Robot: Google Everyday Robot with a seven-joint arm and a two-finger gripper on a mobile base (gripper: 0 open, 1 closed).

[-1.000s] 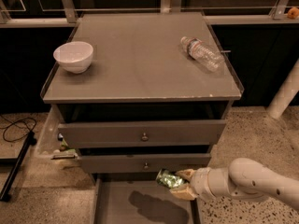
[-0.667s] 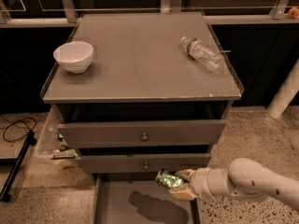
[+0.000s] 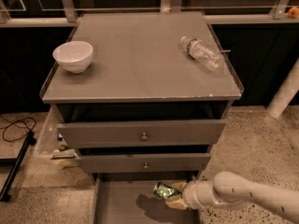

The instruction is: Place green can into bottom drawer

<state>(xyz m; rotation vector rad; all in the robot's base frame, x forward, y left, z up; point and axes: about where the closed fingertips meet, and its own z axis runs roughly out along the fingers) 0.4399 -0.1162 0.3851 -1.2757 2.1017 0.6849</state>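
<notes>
The green can, now held above the bottom drawer, will be put down by my gripper on its shadow on the bottom drawer's grey bottom (image 3: 160, 202).
The green can (image 3: 163, 191) is a small shiny green can held on its side in my gripper (image 3: 174, 195). The gripper is shut on it, above the right part of the bottom drawer (image 3: 117, 204). That drawer is pulled open at the foot of the grey cabinet; its flat grey floor shows, with the can's shadow on it. My white arm (image 3: 247, 197) comes in from the lower right.
A white bowl (image 3: 73, 56) stands at the left of the cabinet top (image 3: 140, 64). A clear plastic water bottle (image 3: 201, 53) lies at its right. Two upper drawers with small knobs (image 3: 144, 136) are slightly open. A black cable (image 3: 16, 127) lies on the floor at left.
</notes>
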